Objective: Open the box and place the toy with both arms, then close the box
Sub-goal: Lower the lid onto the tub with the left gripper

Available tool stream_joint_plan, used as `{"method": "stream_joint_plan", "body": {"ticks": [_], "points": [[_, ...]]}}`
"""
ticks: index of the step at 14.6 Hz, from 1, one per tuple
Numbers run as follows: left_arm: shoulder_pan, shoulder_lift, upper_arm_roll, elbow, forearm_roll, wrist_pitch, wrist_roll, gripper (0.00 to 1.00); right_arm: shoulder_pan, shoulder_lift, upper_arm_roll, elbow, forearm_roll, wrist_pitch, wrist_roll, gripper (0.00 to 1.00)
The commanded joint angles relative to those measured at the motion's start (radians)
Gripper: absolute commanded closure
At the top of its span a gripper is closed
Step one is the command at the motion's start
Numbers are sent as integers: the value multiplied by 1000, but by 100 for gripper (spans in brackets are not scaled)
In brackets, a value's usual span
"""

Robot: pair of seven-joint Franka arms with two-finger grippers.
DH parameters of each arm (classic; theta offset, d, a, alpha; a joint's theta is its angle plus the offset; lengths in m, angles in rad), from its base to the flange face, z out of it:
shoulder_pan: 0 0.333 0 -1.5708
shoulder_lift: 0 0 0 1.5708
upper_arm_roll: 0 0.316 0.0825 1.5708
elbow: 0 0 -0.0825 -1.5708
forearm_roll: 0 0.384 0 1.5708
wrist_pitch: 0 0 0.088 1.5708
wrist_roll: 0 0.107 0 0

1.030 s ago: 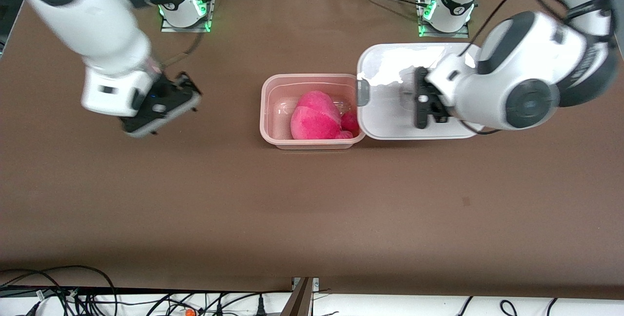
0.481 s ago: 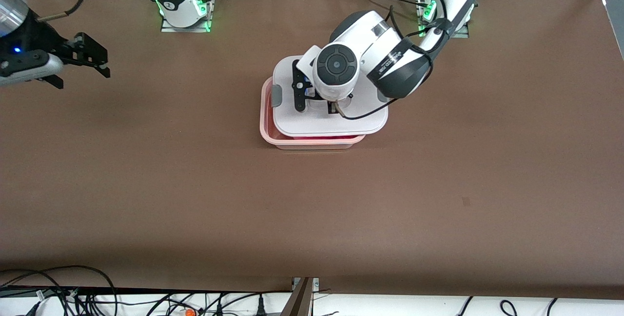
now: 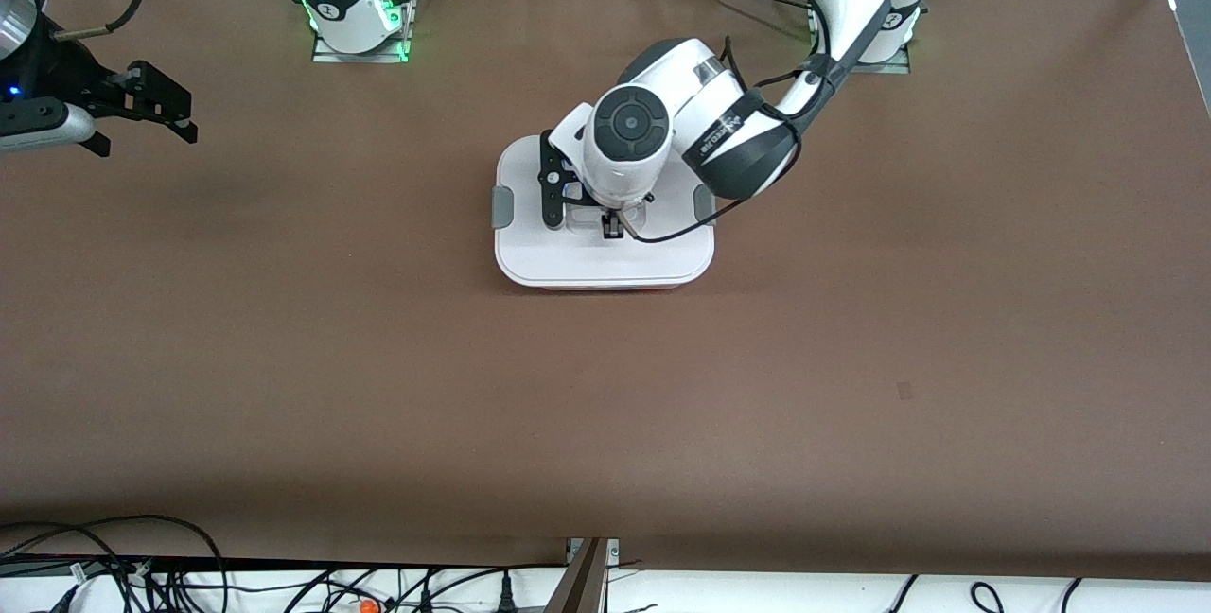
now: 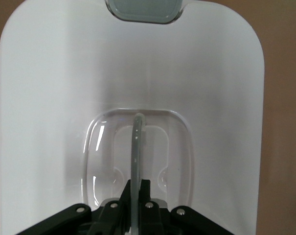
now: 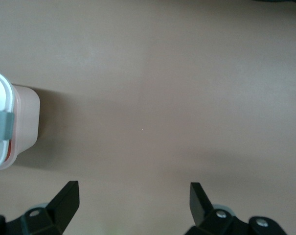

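Note:
My left gripper will set the white lid on top of the pink tub (image 3: 609, 209) in the middle of the table and let go of it there.
The box (image 3: 605, 285) stands mid-table with its white lid (image 3: 568, 263) lying squarely over it, so only a thin pink strip of tub shows under the lid's near edge. My left gripper (image 3: 610, 220) hangs over the lid's middle, shut on the clear handle (image 4: 136, 147) that rises from the recess; in the left wrist view the left gripper (image 4: 137, 183) pinches that thin strip. The toy is hidden under the lid. My right gripper (image 3: 184, 116) is open and empty, up in the air at the right arm's end of the table. The right wrist view shows the right gripper (image 5: 134, 191) and the box's end (image 5: 23, 122).
Grey clips (image 3: 501, 207) (image 3: 704, 204) sit at the lid's two short ends. The brown table (image 3: 605, 405) spreads wide around the box. Cables hang along the table's edge nearest the front camera (image 3: 142, 566).
The left gripper carried the lid from beside the tub over onto it, covering the toy. The right arm drew back toward its end of the table, gripper open.

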Motion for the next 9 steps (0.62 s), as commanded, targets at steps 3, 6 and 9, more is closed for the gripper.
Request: {"method": "stream_joint_plan", "body": {"ticks": [3,6,9], "points": [[-24,-3,6,-77,98,35,-19,100,-6,4,21,-10,-56,26,26,0],[-24,-9,4,-78,95,27,-19,100,-8,4,20,-5,-61,17,24,0],[-26,-11,3,-101,96,29,-21,100,-8,15,20,12,-64,3,11,0]]}}
